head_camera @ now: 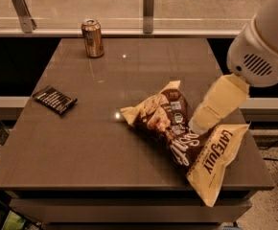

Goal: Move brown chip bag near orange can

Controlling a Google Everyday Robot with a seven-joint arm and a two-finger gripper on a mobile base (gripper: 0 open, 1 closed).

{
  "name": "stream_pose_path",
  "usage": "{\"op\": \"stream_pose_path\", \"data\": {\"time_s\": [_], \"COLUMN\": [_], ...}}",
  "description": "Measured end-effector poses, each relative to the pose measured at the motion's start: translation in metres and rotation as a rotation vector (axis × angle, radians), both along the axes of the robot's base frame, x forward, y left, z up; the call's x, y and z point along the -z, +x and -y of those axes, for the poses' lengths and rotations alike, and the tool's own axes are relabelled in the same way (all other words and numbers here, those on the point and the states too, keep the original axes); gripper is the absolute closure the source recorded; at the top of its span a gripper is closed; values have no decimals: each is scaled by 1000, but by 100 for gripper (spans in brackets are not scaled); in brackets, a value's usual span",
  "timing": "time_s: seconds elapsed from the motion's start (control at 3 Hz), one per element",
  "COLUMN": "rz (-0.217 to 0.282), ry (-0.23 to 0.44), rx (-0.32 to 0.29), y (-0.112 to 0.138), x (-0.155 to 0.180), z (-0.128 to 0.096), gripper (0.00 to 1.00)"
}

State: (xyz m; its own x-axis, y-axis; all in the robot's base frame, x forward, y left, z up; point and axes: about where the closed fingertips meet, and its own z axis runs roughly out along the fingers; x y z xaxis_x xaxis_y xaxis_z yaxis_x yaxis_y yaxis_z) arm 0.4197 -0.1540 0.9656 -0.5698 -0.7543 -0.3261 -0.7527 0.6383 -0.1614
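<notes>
My gripper will close on the middle (180, 132) of the brown chip bag, at the dark part between its far end and its pale-yellow end.
The brown chip bag (175, 131) lies on its side at the front right of the brown table (96, 147), its pale-yellow "LATE JULY" end hanging over the front right corner. The orange can (92, 38) stands upright at the far left of the table, well apart from the bag. My gripper (200, 125) comes in from the right on a white arm (263, 47). Its cream-coloured tip is low over the bag's right side, at or just above the bag's surface. Whether it touches the bag is not visible.
A small flat black packet (55, 99) lies near the table's left edge. A glass railing with metal posts (148, 6) runs behind the table's far edge. The floor drops away past the front and right edges.
</notes>
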Motion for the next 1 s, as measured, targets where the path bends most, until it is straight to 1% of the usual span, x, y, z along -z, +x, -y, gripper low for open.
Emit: {"op": "stream_pose_path", "data": {"time_s": [0.33, 0.67, 1.0], "rz": [-20, -63, -105], "ry": [29, 31, 20], "rx": [24, 51, 96], "y": [-2, 0, 0], "x": [11, 23, 34], "z": [-18, -37, -52], "gripper": [0, 0, 0]}}
